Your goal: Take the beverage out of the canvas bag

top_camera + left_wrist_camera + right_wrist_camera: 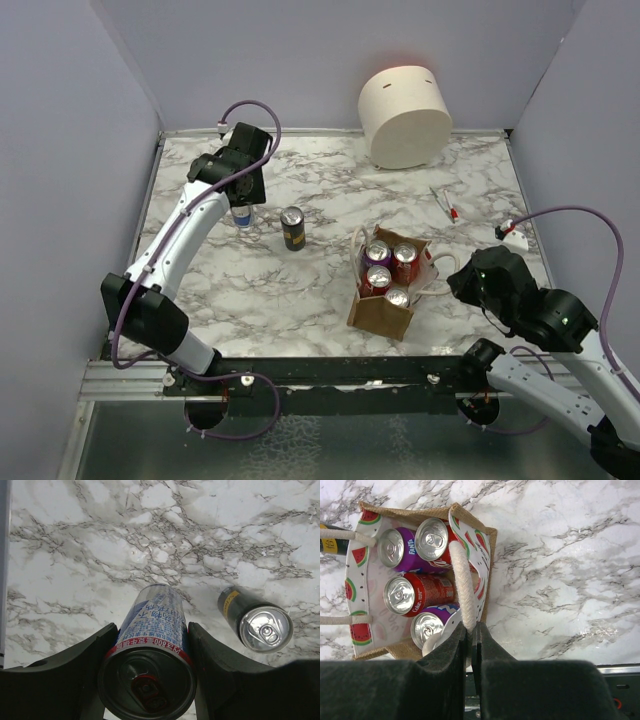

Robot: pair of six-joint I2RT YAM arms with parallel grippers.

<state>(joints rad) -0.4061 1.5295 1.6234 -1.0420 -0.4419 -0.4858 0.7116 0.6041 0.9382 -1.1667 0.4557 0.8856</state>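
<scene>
Next, my left gripper puts the blue-and-white can down on the marble table [267, 253] [191, 600], close beside the black can.
The tan canvas bag [382, 312] stands at the front middle of the marble table, open, with several soda cans [390, 262] upright inside. In the right wrist view the bag [485, 540] shows its watermelon-print lining and red and purple cans [415, 592]. My right gripper [472, 627] is shut on the bag's white rope handle [461, 575], at the bag's right side [455, 283]. My left gripper [240, 205] is at the far left, shut on an upright blue-and-white can [152, 630]. A black can [292, 228] stands just to its right, and shows in the left wrist view [255, 622].
A large cream cylinder [405, 115] lies at the back wall. A pen [445, 203] and a small white object [513, 233] lie on the right. Grey walls close in the table on three sides.
</scene>
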